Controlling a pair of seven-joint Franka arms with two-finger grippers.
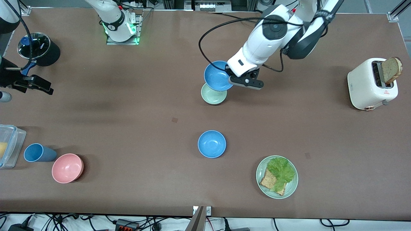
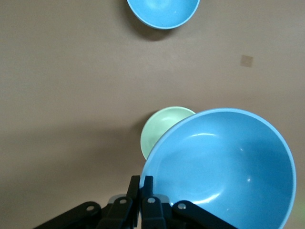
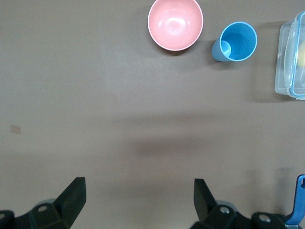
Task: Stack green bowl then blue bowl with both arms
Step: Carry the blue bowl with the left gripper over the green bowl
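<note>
I will let go of the blue bowl, now held tilted partly over the green bowl, with my left gripper inside the empty green bowl (image 1: 214, 92) (image 2: 174, 139) that sits on the table.
My left gripper (image 1: 231, 78) is shut on the rim of a blue bowl (image 1: 217, 76) and holds it tilted in the air, partly over the green bowl (image 1: 214, 94). The green bowl sits upright and empty on the table. In the left wrist view the held blue bowl (image 2: 224, 167) covers part of the green bowl (image 2: 162, 128), with the left gripper (image 2: 142, 183) clamped on its rim. A second blue bowl (image 1: 212, 144) lies on the table nearer to the front camera; it also shows in the left wrist view (image 2: 163, 12). My right gripper (image 1: 32, 84) waits open and empty at the right arm's end of the table; it shows in the right wrist view (image 3: 138, 191).
A white toaster (image 1: 372, 83) with a bread slice stands at the left arm's end. A green plate (image 1: 290, 189) with lettuce and bread lies near the front edge. A pink bowl (image 1: 67, 167), blue cup (image 1: 37, 152), clear container (image 1: 9, 146) and black round object (image 1: 40, 48) are at the right arm's end.
</note>
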